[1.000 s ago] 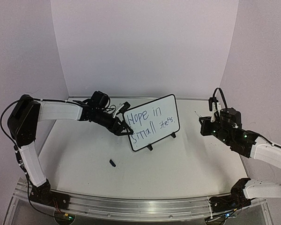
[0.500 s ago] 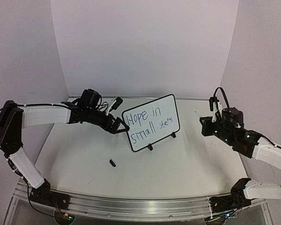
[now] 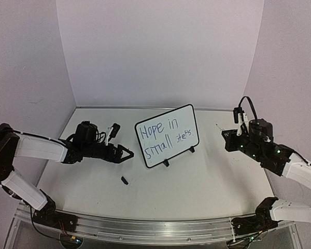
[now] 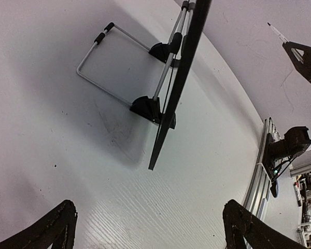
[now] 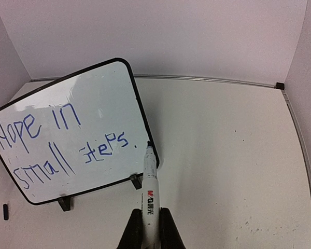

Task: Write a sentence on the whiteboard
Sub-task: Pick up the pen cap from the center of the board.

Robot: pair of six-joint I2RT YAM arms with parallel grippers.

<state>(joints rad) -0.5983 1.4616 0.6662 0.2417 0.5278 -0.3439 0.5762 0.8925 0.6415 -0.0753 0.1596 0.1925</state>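
Observation:
The white marker needs capping, so next my left gripper closes on the body of the small dark marker cap (image 3: 124,180) in front of the whiteboard.
The whiteboard (image 3: 167,154) stands tilted on its two black feet at mid-table, unheld. The sentence (image 3: 160,129) reads "Hope in small steps." in blue. My left gripper (image 3: 128,153) is open and empty, low over the table a short way left of the board. In the left wrist view its fingertips (image 4: 58,227) frame bare table, with the board (image 4: 182,78) edge-on ahead. My right gripper (image 3: 231,140) is shut on a white marker (image 5: 150,179), right of the board. The marker's tip is off the board near its right edge (image 5: 141,111), past the sentence (image 5: 57,140).
A small dark marker cap (image 3: 124,180) lies on the table in front of the board, also showing in the right wrist view (image 5: 5,211). The board's wire stand (image 4: 101,67) sticks out behind it. Lilac walls close the back and sides.
My left gripper has come off the board's left edge and drawn back to the left and lower, its arm folding in. The right arm with the marker has barely moved.

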